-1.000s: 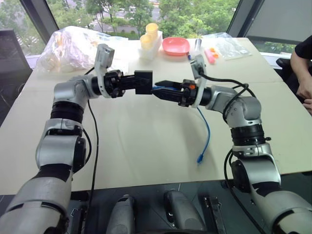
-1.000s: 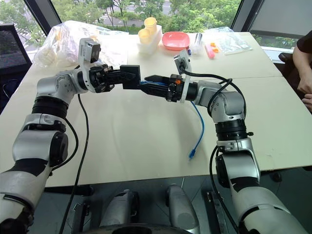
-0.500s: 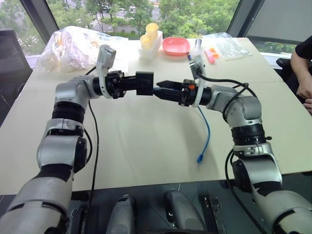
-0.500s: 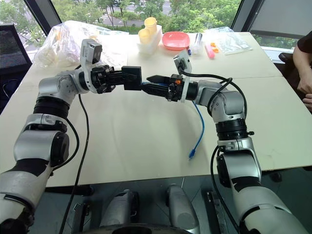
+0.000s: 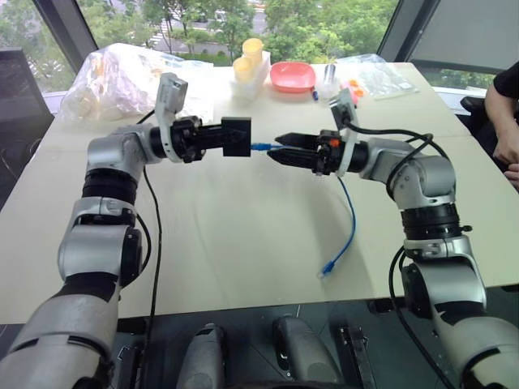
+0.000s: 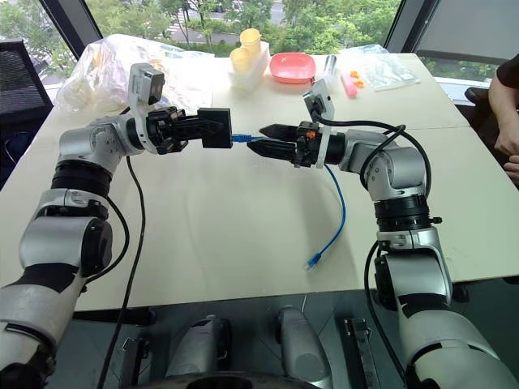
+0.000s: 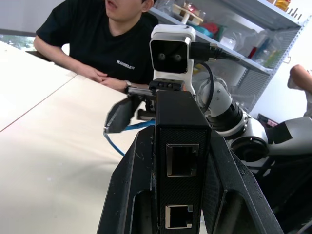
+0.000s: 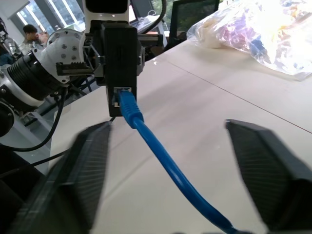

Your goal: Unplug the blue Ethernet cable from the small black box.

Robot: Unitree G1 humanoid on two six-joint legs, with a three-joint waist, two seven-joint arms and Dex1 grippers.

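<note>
The blue Ethernet cable sits between my right gripper's open fingers behind its plug, so I will move up to the box and pinch the plug (image 8: 130, 108) before I pull.
My left gripper (image 5: 233, 138) is shut on the small black box (image 5: 237, 135) and holds it above the table. In the left wrist view the small black box (image 7: 183, 126) stands between the two fingers (image 7: 131, 195) with two ports facing the camera. The blue Ethernet cable (image 8: 161, 156) is plugged into the box's far edge, with its plug (image 8: 126, 102) seated in the port. My right gripper (image 5: 276, 147) is open a short way right of the box, and the cable runs between its spread fingers untouched. The cable hangs down to the table, its free plug (image 5: 328, 267) lying near the front.
A beige table (image 5: 243, 235) lies below both arms. At its back are a clear plastic bag (image 5: 113, 77), yellow cups (image 5: 247, 57), a pink bowl (image 5: 292, 75) and bagged small items (image 5: 377, 77). A person's arm (image 5: 503, 121) rests at the right edge.
My right gripper has drawn back to the right, away from the box, baring a short stretch of blue cable. The hanging cable shifted right with it. The left gripper and box stayed put.
</note>
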